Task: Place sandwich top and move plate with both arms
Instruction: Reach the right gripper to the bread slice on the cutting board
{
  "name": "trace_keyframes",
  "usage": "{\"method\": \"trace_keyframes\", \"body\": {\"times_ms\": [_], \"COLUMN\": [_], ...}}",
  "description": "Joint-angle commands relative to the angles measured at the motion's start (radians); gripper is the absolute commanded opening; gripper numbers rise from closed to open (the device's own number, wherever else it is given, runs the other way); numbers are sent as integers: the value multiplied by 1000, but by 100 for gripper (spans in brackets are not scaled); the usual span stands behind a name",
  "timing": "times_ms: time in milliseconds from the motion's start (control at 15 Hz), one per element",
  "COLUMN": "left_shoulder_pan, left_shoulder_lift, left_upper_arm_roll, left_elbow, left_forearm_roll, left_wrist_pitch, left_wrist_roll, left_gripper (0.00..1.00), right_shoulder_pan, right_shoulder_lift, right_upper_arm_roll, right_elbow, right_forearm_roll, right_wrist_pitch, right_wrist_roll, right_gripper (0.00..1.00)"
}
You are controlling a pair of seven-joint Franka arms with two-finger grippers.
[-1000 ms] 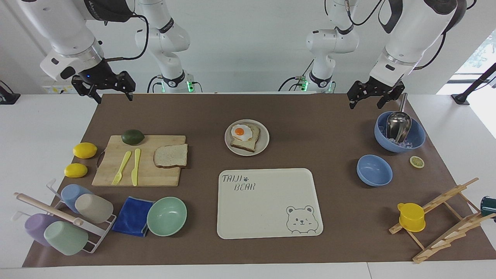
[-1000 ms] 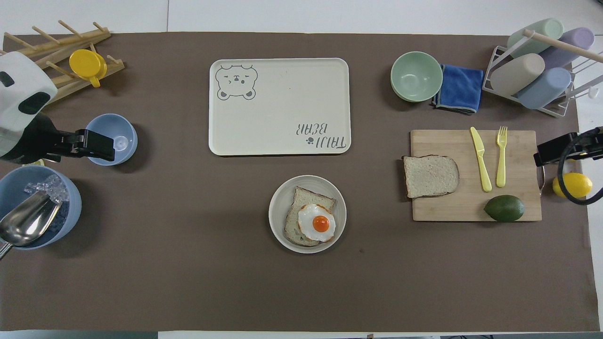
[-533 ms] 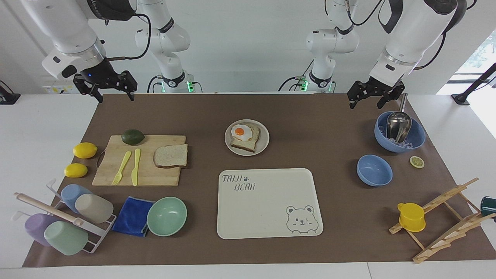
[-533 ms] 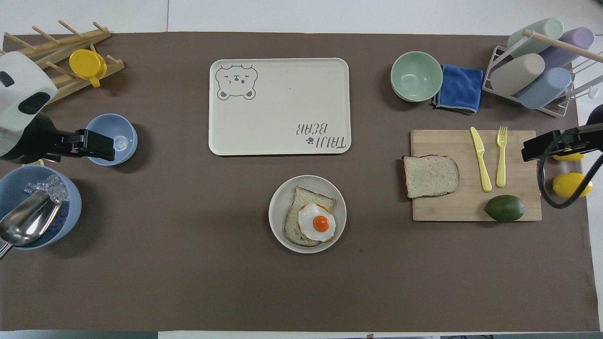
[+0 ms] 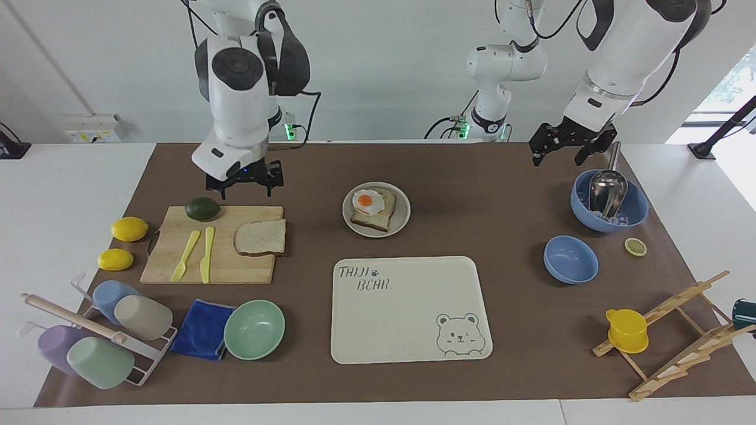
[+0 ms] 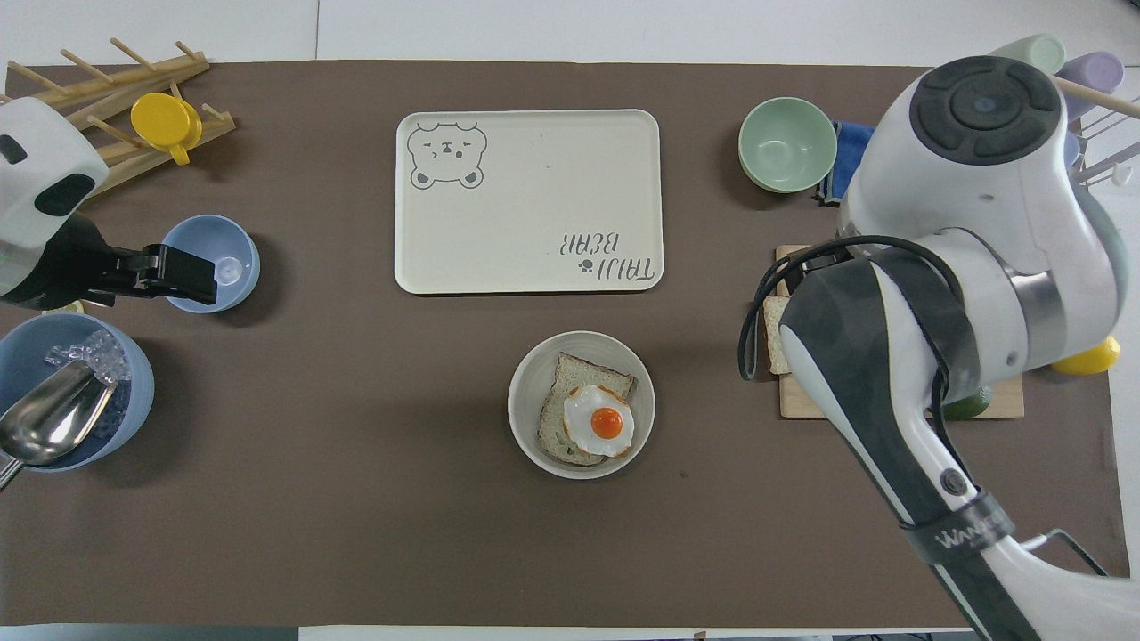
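Observation:
My right gripper is to grab the plain bread slice (image 6: 777, 333) on the cutting board's end toward the plate next, because that slice is the top of the sandwich.
The sandwich top (image 5: 260, 237), a plain bread slice, lies on the wooden cutting board (image 5: 236, 268) at the end toward the plate. My right arm hides most of the slice in the overhead view, leaving a sliver (image 6: 773, 331). The plate (image 5: 403, 219) (image 6: 525, 418) sits mid-table and carries a bread slice with a fried egg (image 5: 368, 202). My right gripper (image 5: 245, 190) hangs open and empty over the board's edge between the avocado (image 5: 202, 208) and the bread. My left gripper (image 5: 559, 158) (image 6: 189, 274) waits, open and empty, over the mat beside the scoop bowl (image 5: 635, 212).
The bear-print tray (image 5: 407, 307) lies farther from the robots than the plate. A yellow fork and knife (image 5: 206, 254) lie on the board, with two lemons (image 5: 129, 229) beside it. A mint bowl (image 5: 254, 329), blue cloth, cup rack, blue bowl (image 5: 570, 260) and wooden rack (image 5: 679, 336) line the outer area.
My right arm has swung in from the table's end and now holds its gripper over the cutting board's edge, covering the board in the overhead view. The left arm has stayed put.

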Motion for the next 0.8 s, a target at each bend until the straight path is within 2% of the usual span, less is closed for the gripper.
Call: {"method": "trace_keyframes", "body": {"times_ms": [0,133,333,600,733], "left_shoulder_pan": [14,14,14,14,14], "left_shoulder_lift": [-25,-25,-25,-25,-25], "left_upper_arm_roll": [-7,-7,-7,-7,-7], "left_elbow": [-25,-25,-25,-27,-27], "left_forearm_roll": [-12,-11,-11,-11,-11], "left_wrist_pitch": [-7,-7,-7,-9,-7], "left_wrist_roll": [7,7,7,8,7], "left_gripper": [100,100,100,100,100], "right_shoulder_pan": [21,79,87,80,69], "right_shoulder_lift": [16,52,118,126,123], "right_upper_arm_roll": [-1,-1,-1,-3,-3], "right_elbow": [-85,-128,-136,-179,-211], "right_forearm_roll": [-19,-30,-35,-35,-35], "right_wrist_pitch": [124,178,206,226,246], "right_wrist_roll": [65,155,228,228,226], "right_gripper": [100,100,100,100,90]}}
